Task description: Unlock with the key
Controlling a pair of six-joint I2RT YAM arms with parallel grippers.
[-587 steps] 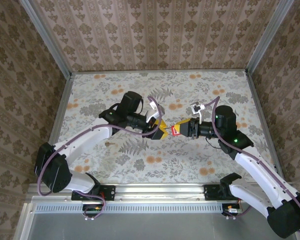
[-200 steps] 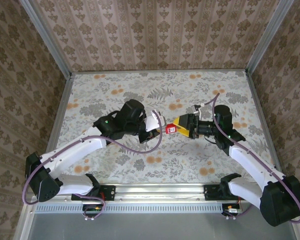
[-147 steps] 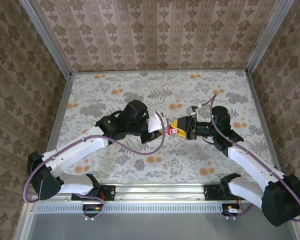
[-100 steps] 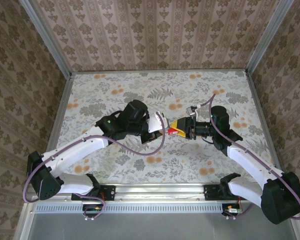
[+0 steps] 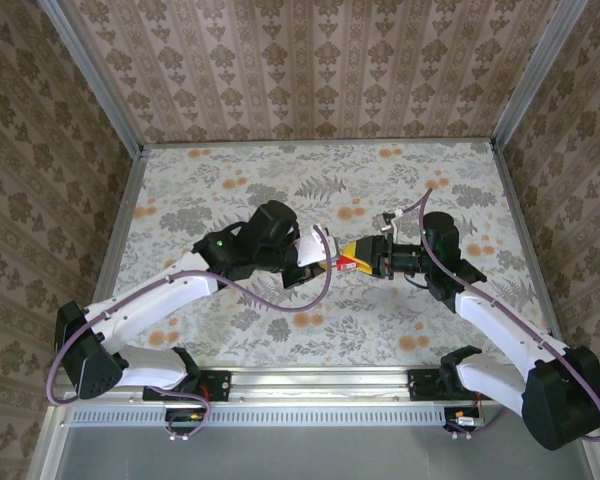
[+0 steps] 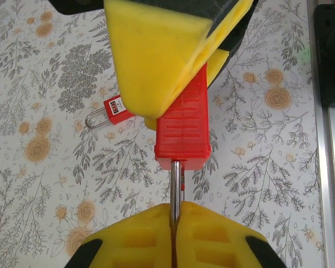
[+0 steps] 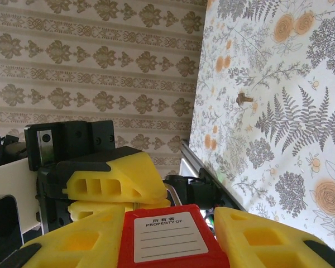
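Note:
The padlock's shackle is in my left gripper and the padlock's keyhole end is covered by my right gripper, so my left gripper needs to take the padlock's red body [image 6: 183, 134] to free that end.
A red padlock [image 5: 346, 262] with a white label hangs in the air between both grippers above the middle of the table. My left gripper [image 5: 320, 262] is shut on its steel shackle [image 6: 176, 184], which runs edge-on into the yellow pads [image 6: 176, 209]. My right gripper [image 7: 167, 215] is shut on the padlock's red body [image 7: 167, 240], label facing sideways, one yellow finger on each side. In the left wrist view, the right gripper's fingers [image 6: 156, 50] cover the top of the body [image 6: 183, 128]. The key is hidden or out of view.
A second small red padlock [image 6: 109, 111] with a steel shackle lies flat on the floral table below the grippers. A small dark object [image 7: 244, 99] lies on the table, too small to identify. Patterned walls enclose the table [image 5: 400, 330] on three sides.
My right gripper now holds the padlock's body with its fingers wider apart. The left gripper closed on the shackle and shifted slightly right.

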